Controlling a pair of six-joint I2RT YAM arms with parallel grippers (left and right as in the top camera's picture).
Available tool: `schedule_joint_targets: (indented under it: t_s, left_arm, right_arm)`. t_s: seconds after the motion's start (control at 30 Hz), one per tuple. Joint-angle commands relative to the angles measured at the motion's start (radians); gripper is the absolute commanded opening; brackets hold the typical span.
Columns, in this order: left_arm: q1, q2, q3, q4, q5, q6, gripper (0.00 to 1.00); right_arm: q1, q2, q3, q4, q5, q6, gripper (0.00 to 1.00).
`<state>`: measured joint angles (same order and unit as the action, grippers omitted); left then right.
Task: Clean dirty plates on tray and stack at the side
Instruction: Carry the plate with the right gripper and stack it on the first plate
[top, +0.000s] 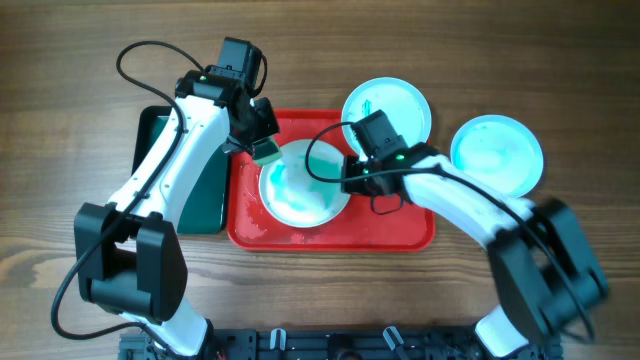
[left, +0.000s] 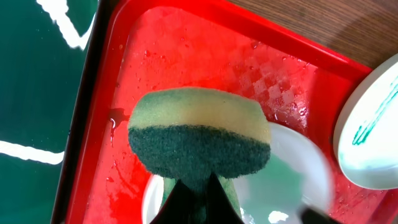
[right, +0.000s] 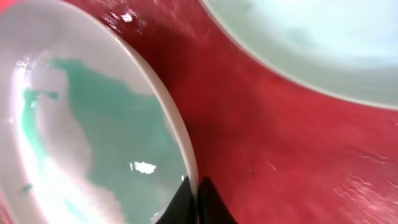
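I need to use my right gripper to set the white plate on top of the plate on the wooden table (top: 495, 156).
A plate (top: 300, 195) with a teal-green smear is held up just above the red tray (top: 400, 232). My right gripper (top: 352, 176) is shut on its right rim; the rim shows between the fingers in the right wrist view (right: 195, 198), with the plate (right: 81, 137) to the left. My left gripper (top: 262, 148) is shut on a yellow-and-green sponge (left: 199, 137), held over the plate's upper left edge (left: 292, 174). A second smeared plate (top: 388, 105) leans on the tray's far rim. A third plate (top: 497, 153) lies on the table to the right.
A dark green tray (top: 205, 195) lies left of the red tray, under my left arm. Water drops wet the red tray floor (left: 186, 68). Wooden table (top: 60, 130) surrounds everything.
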<state>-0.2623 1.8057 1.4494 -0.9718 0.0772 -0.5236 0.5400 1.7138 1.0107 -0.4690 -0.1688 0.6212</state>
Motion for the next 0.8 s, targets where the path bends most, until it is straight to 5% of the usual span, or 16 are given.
schedule_joint_targets:
  t_s: [0.0,0.3,0.77]
  left_arm:
    - [-0.002,0.01,0.006,0.004,0.012,0.023,0.04]
    - [-0.002,0.01,0.005,0.015,0.012,0.023,0.04]
    - [-0.002,0.012,-0.01,0.026,0.011,0.023,0.04]
  right_arm:
    - [-0.001,-0.18,0.02,-0.085,0.241,-0.082,0.04]
    - [0.098,-0.325,0.02,-0.204,0.737,-0.161,0.04]
    - [0.455,-0.324,0.019,-0.185,1.505,-0.38,0.05]
